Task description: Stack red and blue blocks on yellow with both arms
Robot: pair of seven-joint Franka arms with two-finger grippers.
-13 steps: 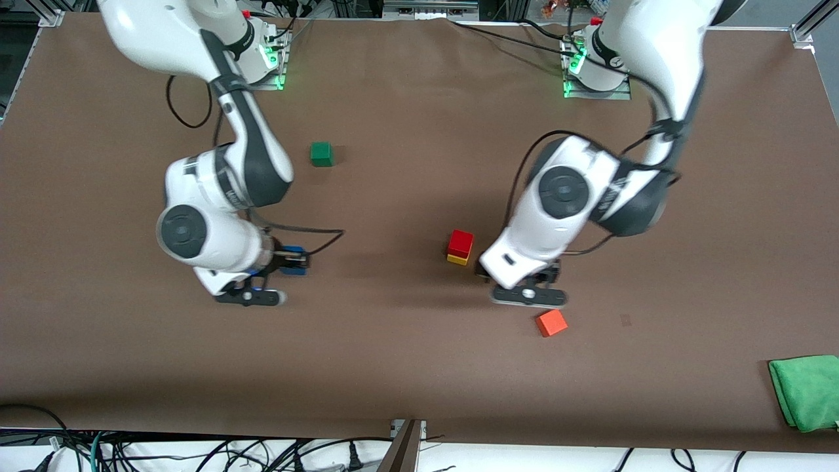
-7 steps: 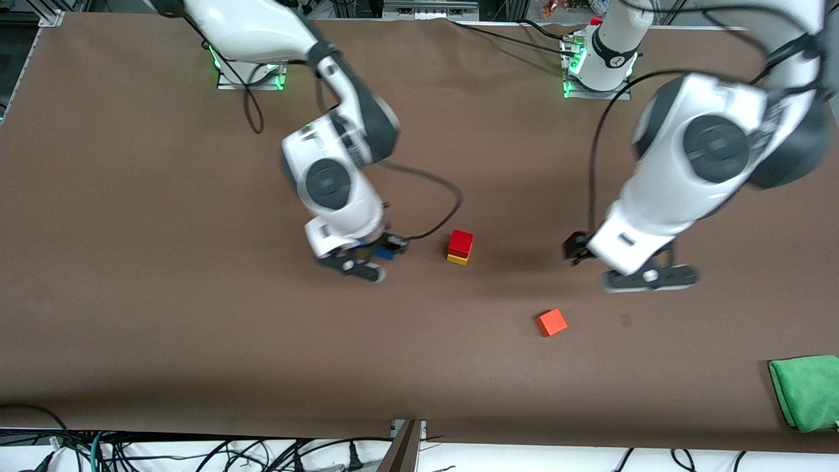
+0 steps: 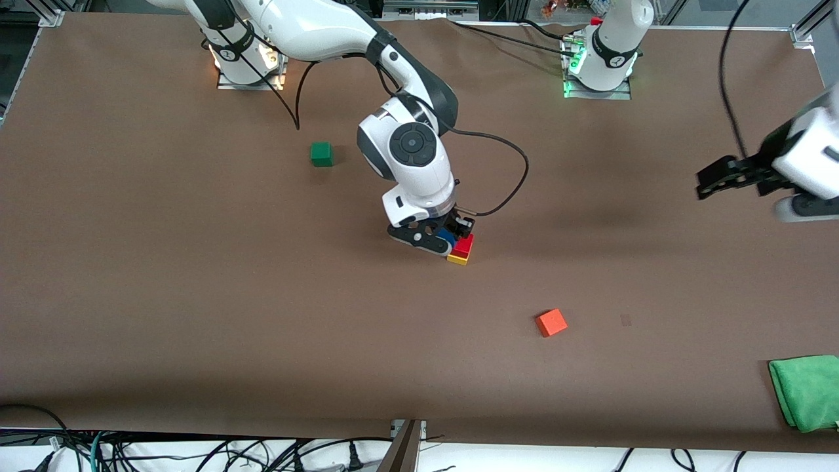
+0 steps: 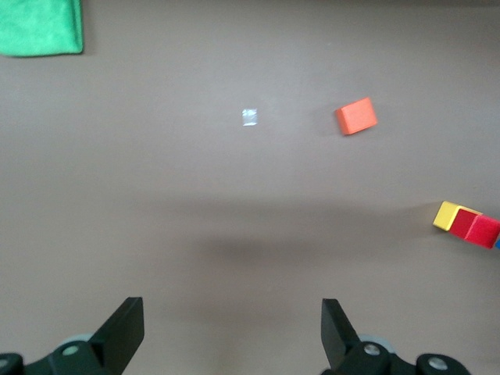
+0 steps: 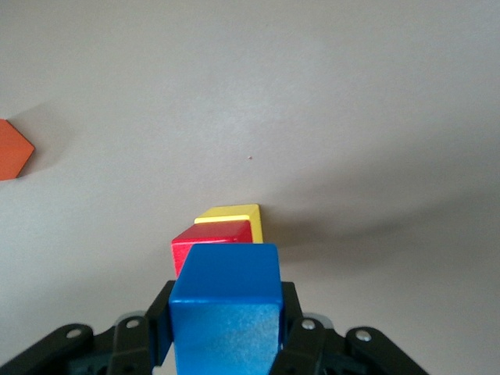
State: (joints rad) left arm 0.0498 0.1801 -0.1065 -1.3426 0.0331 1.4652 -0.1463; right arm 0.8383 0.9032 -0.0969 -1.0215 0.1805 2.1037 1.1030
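Note:
Next, I set the blue block down on top of the red block (image 3: 461,235) (image 5: 212,267) with my right gripper, to cap the yellow block's stack.
The red block (image 3: 463,245) sits on the yellow block (image 3: 458,259) near the table's middle. My right gripper (image 3: 451,235) is shut on the blue block (image 3: 447,236) and holds it in the air over the red block. In the right wrist view the blue block (image 5: 226,308) sits between the fingers, with the red block (image 5: 212,241) and the yellow block (image 5: 231,213) below it. My left gripper (image 3: 721,177) is open and empty, raised over the left arm's end of the table. Its wrist view shows the red block (image 4: 475,228) on the yellow block (image 4: 447,215).
An orange cube (image 3: 551,322) lies nearer the front camera than the stack, toward the left arm's end. A dark green cube (image 3: 321,153) lies farther back, toward the right arm's end. A green cloth (image 3: 805,391) lies at the front edge at the left arm's end.
My right gripper has carried the blue block across the table to above the red-on-yellow stack. My left gripper has drawn away from the stack toward its own end and risen.

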